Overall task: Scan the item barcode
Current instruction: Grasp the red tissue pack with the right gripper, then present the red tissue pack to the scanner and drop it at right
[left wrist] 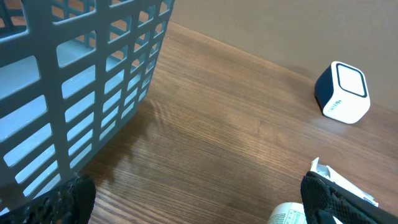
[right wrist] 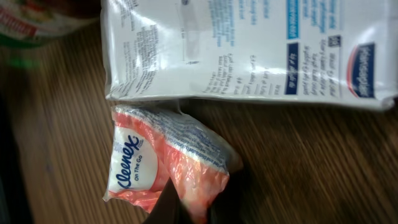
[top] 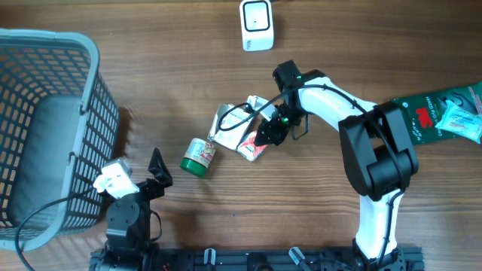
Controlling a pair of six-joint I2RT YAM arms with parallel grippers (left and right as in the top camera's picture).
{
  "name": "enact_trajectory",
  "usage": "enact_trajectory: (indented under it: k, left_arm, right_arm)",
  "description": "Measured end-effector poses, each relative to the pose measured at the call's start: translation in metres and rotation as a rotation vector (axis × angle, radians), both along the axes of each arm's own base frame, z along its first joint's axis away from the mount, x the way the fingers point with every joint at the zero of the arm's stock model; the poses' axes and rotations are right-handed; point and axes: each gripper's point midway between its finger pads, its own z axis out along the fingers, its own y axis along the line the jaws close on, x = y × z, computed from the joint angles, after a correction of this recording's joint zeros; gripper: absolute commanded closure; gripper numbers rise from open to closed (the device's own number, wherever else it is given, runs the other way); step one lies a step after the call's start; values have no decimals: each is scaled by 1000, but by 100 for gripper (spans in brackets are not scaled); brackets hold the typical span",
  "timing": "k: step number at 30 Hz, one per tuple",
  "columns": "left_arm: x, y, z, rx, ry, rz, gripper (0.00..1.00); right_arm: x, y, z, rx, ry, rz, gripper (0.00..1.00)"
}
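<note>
My right gripper needs to put the red-and-white Kleenex tissue pack down against the far edge of the green package (top: 405, 88).
My right gripper (top: 268, 133) is shut on the edge of a red-and-white Kleenex tissue pack (top: 253, 149), which lies on the wooden table. In the right wrist view the pack (right wrist: 155, 165) is crumpled, and my dark fingertips (right wrist: 166, 205) pinch its lower edge. The white barcode scanner (top: 256, 25) stands at the far edge, apart from the pack, and it also shows in the left wrist view (left wrist: 343, 92). My left gripper (top: 154, 177) is open near the front edge with nothing between its fingers (left wrist: 329, 199).
A white flat packet (top: 229, 124) lies touching the tissue pack. A small green-lidded can (top: 199, 156) lies on its side beside them. A grey plastic basket (top: 45, 128) fills the left side. A green package (top: 444, 113) lies at the right edge.
</note>
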Motion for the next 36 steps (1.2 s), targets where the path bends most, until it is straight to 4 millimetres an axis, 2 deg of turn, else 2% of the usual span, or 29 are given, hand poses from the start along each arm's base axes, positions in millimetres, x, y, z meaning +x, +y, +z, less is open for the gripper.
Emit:
enact_trajectory:
  k: [3,5,10,13,15,17,27,28,32,33,34,36]
  left_arm:
    - [0,0,0,-2,0,1,0]
    - [0,0,0,-2,0,1,0]
    - [0,0,0,-2,0,0,0]
    - [0,0,0,-2,0,1,0]
    - [0,0,0,-2,0,1,0]
    - [0,0,0,-2,0,1,0]
    - [0,0,0,-2,0,1,0]
    - [0,0,0,-2,0,1,0]
    - [0,0,0,-2,0,1,0]
    - [0,0,0,-2,0,1,0]
    - [0,0,0,-2,0,0,0]
    - [0,0,0,-2,0,1,0]
  right_arm:
    - [-2,-1,3,-58,116,-154,96]
    - [-9,-4,12,-144,263,-300,96]
    - [-31,-9,59,-329,601,-569,96]
    - [-62,-13,84,-487,875,-734,96]
    - [-71,-10,95,-508,971,-766,96]
    - [-72,-3,103,-486,1045,-796,96]
    - [-70,7,111,-444,1106,-817,96]
    - [-60,11,111,-402,1067,-813,96]
    - [22,29,114,-166,662,-803,96]
    - [68,36,119,-68,436,-818,96]
    - [85,37,124,-33,351,-826,96]
    - [143,39,135,73,77,-869,95]
